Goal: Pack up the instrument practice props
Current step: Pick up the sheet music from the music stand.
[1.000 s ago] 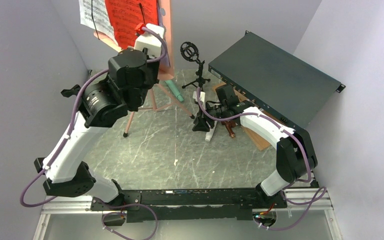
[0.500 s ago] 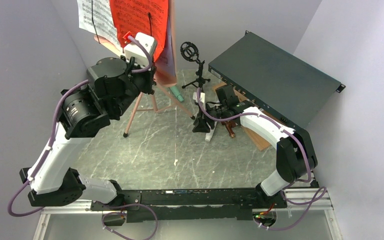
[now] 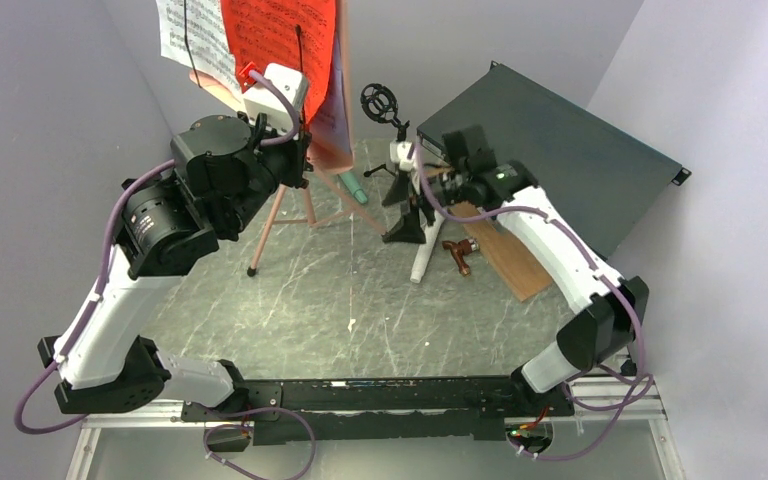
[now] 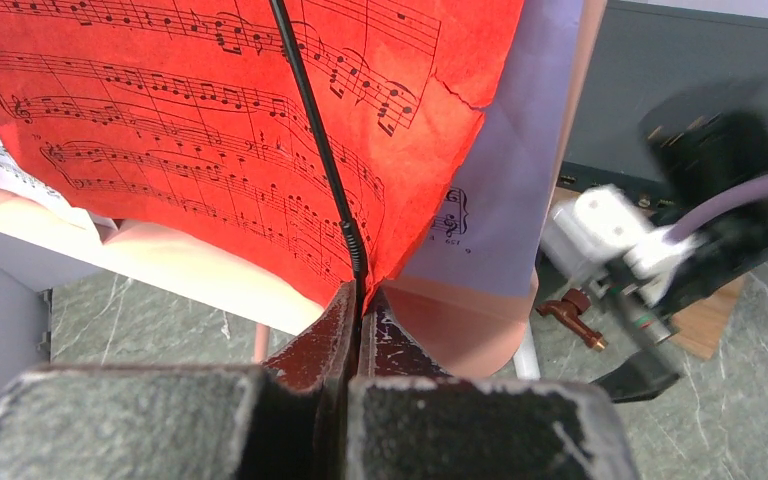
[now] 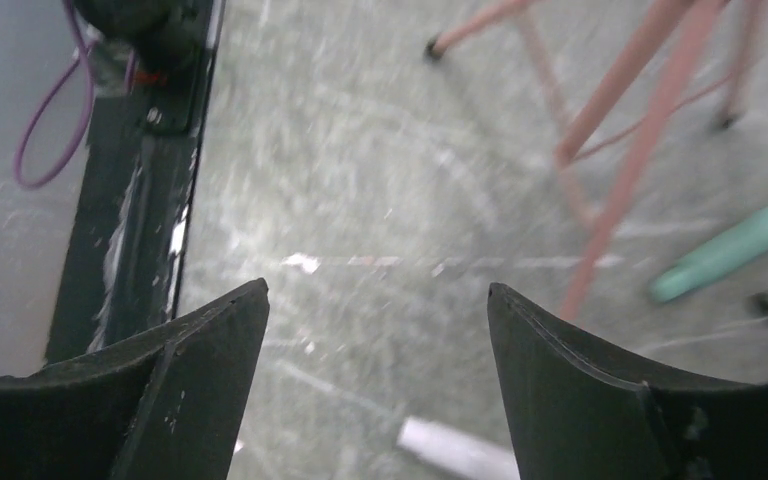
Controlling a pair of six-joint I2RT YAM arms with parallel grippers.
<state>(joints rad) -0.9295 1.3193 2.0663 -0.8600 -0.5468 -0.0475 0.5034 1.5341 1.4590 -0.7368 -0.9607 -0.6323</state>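
Note:
The black wire holder is pinched in my left gripper along with the red page's bottom edge, so the gripper will open and take only the red page's bottom corner (image 4: pixel 392 262).
The pink music tripod (image 3: pixel 280 205) stands at the back left, carrying a white page (image 3: pixel 185 40), a red page (image 3: pixel 275 35) and a lavender page (image 3: pixel 332 110). My left gripper (image 4: pixel 362 300) is shut on the bottom edge of the red page (image 4: pixel 220 150), with the thin black wire holder (image 4: pixel 320 160) running down between its jaws. My right gripper (image 5: pixel 378 290) hangs open and empty over the table, near a black microphone mount (image 3: pixel 405 228). The white microphone (image 3: pixel 425 262) lies below it. A green microphone (image 3: pixel 352 185) lies under the tripod. The ring-topped mount (image 3: pixel 380 102) stands behind.
A large dark green metal box (image 3: pixel 560 165) leans at the back right, over a flat brown wooden board (image 3: pixel 505 260). A small brown tap (image 3: pixel 457 252) lies beside the white microphone. Grey walls close in on both sides. The tripod legs (image 5: pixel 620 150) spread across the table's back left.
My right gripper has opened wide and risen from low beside the white microphone toward the back. The left arm swung left as the red page shifted slightly right, then held still.

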